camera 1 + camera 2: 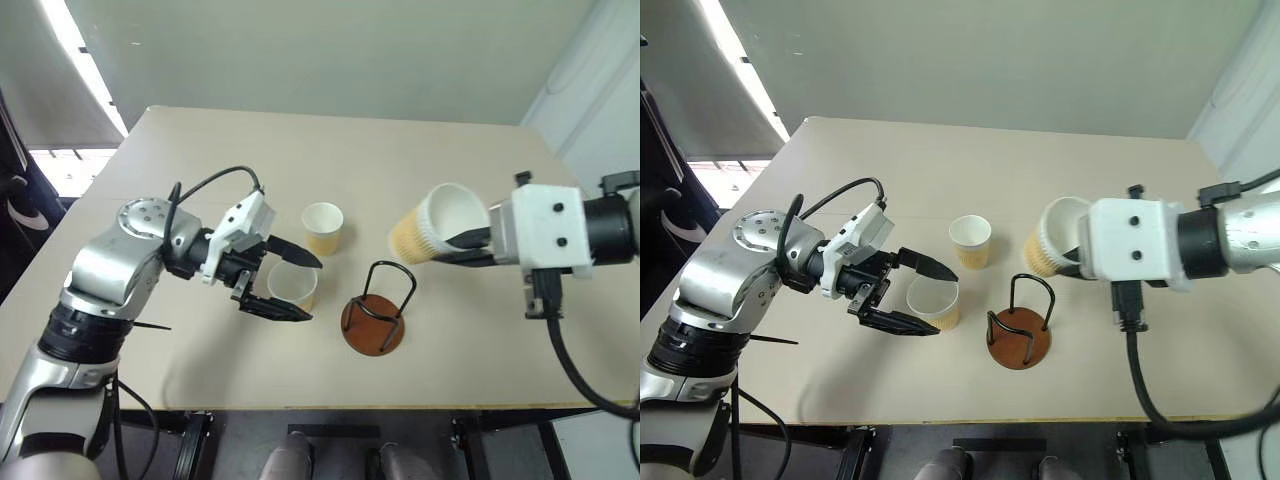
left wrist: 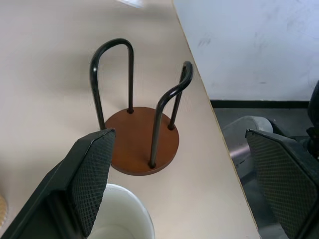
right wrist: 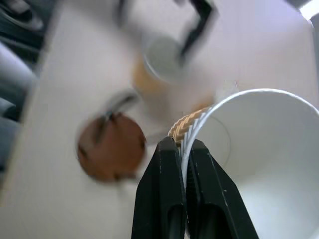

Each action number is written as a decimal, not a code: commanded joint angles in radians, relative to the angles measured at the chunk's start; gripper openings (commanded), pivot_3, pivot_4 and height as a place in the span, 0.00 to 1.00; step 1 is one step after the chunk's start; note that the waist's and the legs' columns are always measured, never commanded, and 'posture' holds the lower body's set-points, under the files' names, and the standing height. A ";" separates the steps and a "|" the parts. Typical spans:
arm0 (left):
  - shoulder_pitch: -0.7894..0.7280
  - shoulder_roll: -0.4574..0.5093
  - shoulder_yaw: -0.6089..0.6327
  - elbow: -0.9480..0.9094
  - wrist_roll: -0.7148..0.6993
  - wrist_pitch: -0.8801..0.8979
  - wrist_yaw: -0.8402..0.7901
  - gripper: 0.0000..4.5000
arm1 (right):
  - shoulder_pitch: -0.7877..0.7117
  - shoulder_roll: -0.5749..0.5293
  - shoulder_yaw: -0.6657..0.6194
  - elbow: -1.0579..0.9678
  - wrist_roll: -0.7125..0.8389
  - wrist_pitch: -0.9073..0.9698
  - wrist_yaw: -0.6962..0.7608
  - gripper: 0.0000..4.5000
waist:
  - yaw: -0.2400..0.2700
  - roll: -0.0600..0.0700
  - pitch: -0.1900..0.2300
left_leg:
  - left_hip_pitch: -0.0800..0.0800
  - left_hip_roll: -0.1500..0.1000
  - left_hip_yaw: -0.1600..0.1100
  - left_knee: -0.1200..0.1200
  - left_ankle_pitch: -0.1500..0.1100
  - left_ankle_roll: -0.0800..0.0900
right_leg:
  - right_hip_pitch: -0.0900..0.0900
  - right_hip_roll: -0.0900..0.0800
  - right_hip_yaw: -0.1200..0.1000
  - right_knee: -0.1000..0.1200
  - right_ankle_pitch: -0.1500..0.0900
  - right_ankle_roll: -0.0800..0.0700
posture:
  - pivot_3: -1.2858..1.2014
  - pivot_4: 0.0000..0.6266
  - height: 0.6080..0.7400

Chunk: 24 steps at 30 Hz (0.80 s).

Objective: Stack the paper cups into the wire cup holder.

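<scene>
The tan-yellow paper cup in my right gripper should go down on the reddish-brown disc base [image 1: 374, 322] [image 3: 112, 145] between the black wire loops.
My right gripper [image 1: 462, 246] is shut on the wall of a tan-yellow paper cup [image 1: 432, 226], one finger inside the rim and one outside. It holds the cup tilted, above the table and to the right of the wire cup holder [image 1: 375, 318]. The holder has a reddish-brown disc base and black wire loops with nothing between them. My left gripper [image 1: 306, 290] is open, its fingers on either side of a second cup [image 1: 292, 284] that stands upright on the table left of the holder. A third cup [image 1: 323, 228] stands upright just behind it.
The beige table [image 1: 200, 170] ends at its front edge [image 1: 330, 407] a short way in front of the holder's base. A black cable [image 1: 565, 360] hangs from my right wrist over the table's right front corner. A pale wall lies beyond the far edge.
</scene>
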 commanded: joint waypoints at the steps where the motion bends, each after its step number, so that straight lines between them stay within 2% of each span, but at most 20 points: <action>1: -0.017 0.000 0.006 -0.002 0.008 -0.025 -0.018 1.00 | -0.037 0.007 0.025 -0.033 0.040 0.040 0.007 0.01 | 0.000 0.000 0.000 | 0.000 0.000 0.000 0.000 0.000 0.000 | 0.000 0.000 0.000 0.000 0.000 0.000 | 0.52 0.24 1.00; 10: 0.025 -0.002 0.017 -0.040 0.004 -0.027 -0.008 1.00 | 0.037 -0.017 0.091 -0.016 -0.077 -0.061 0.042 0.01 | 0.000 0.000 0.000 | 0.000 0.000 0.000 -0.001 0.000 0.000 | 0.000 0.000 0.000 -0.001 0.000 0.000 | 0.52 0.24 1.00; 22: 0.035 -0.001 0.024 -0.053 0.000 -0.022 0.001 1.00 | 0.087 0.029 0.108 -0.029 -0.101 -0.075 0.035 0.01 | -0.001 0.000 0.000 | 0.000 0.000 0.000 -0.001 0.000 0.000 | 0.000 0.000 0.000 -0.001 0.000 0.000 | 0.52 0.24 1.00; 24: 0.034 -0.001 0.024 -0.053 -0.001 -0.020 0.002 1.00 | 0.088 0.043 0.115 -0.032 -0.106 -0.070 0.026 0.09 | -0.001 0.000 0.000 | 0.000 0.000 0.000 -0.001 0.000 0.000 | 0.000 0.000 0.000 -0.001 0.000 0.000 | 0.52 0.24 1.00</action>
